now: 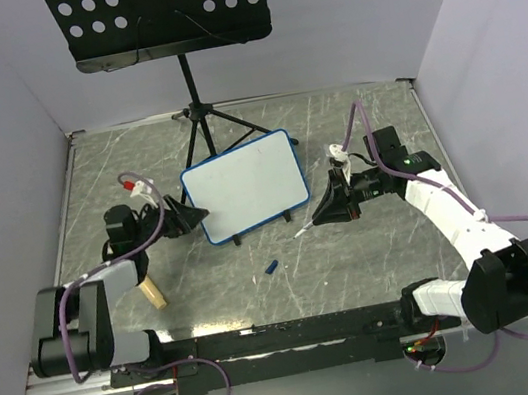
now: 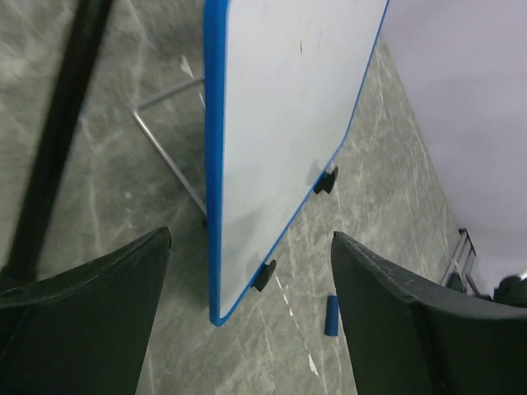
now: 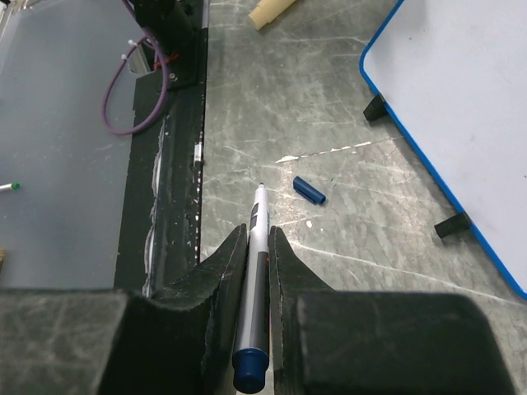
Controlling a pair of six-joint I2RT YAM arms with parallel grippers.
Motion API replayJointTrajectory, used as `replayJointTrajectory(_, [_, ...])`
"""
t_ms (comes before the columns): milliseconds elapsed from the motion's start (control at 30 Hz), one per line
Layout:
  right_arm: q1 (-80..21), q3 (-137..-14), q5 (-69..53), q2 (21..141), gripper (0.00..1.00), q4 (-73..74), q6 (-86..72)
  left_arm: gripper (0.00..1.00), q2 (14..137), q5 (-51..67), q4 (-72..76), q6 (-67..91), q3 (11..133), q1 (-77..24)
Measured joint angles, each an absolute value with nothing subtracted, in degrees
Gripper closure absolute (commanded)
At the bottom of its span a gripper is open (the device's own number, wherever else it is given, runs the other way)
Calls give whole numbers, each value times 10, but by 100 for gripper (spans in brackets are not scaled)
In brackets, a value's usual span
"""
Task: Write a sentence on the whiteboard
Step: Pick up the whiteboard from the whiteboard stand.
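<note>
My left gripper will reach farther in, since the whiteboard's lower corner is loose between its open fingers, and pinch its blue edge (image 2: 215, 271) before lifting it toward the marker.
The whiteboard (image 1: 245, 186), white with a blue frame and black feet, stands tilted at the table's middle. Its face is blank; no lettering shows on it. It also shows in the left wrist view (image 2: 280, 107) and the right wrist view (image 3: 461, 90). My left gripper (image 1: 184, 215) is open and empty at the board's left edge; in its wrist view (image 2: 251, 239) the board's lower corner lies ahead between the wide-apart fingers. My right gripper (image 1: 329, 209) is shut on an uncapped marker (image 3: 258, 239), tip pointing left, right of the board. The blue cap (image 1: 271, 268) lies on the table in front of the board.
A black perforated music-stand tray (image 1: 159, 12) on a tripod (image 1: 195, 118) stands behind the board. A wooden piece (image 1: 151, 293) lies near the left arm. Grey walls close in the left, right and back sides. A black rail (image 3: 173, 164) runs along the near edge.
</note>
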State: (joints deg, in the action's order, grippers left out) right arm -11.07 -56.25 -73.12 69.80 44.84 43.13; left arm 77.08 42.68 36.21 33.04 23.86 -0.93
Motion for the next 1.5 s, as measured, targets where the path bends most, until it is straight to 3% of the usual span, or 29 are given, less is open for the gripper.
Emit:
replayJointTrajectory(133, [-111,-562,-731,689,100,448,431,27,813,427,427,336,228,-36])
replayJointTrajectory(267, [-111,-562,-731,683,100,448,431,47,871,432,509,351,208,-38])
replayJointTrajectory(400, [-111,-562,-731,683,100,449,431,57,931,446,580,370,207,-39])
replayJointTrajectory(467, [-111,-562,-731,683,100,449,431,77,956,452,614,381,207,-41])
replayJointTrajectory(533, [-111,-562,-731,683,100,450,431,88,971,456,643,392,207,-42])
replayJointTrajectory(667, [-111,-562,-731,683,100,451,431,89,977,479,701,404,207,-50])
replayJointTrajectory(767, [-111,-562,-731,683,100,451,432,98,981,485,722,411,207,-54])
replayJointTrajectory(800, [-111,-562,-731,683,100,451,432,98,986,487,729,415,207,-54])
replayJointTrajectory(1200, [-111,-562,-731,683,100,452,432,59,1039,493,747,432,212,-54])
replayJointTrajectory(1367, [-111,-562,-731,683,100,453,432,59,1077,496,750,449,225,-55])
replayJointTrajectory(1500, [-111,-562,-731,683,100,453,432,66,1107,509,769,484,230,-60])
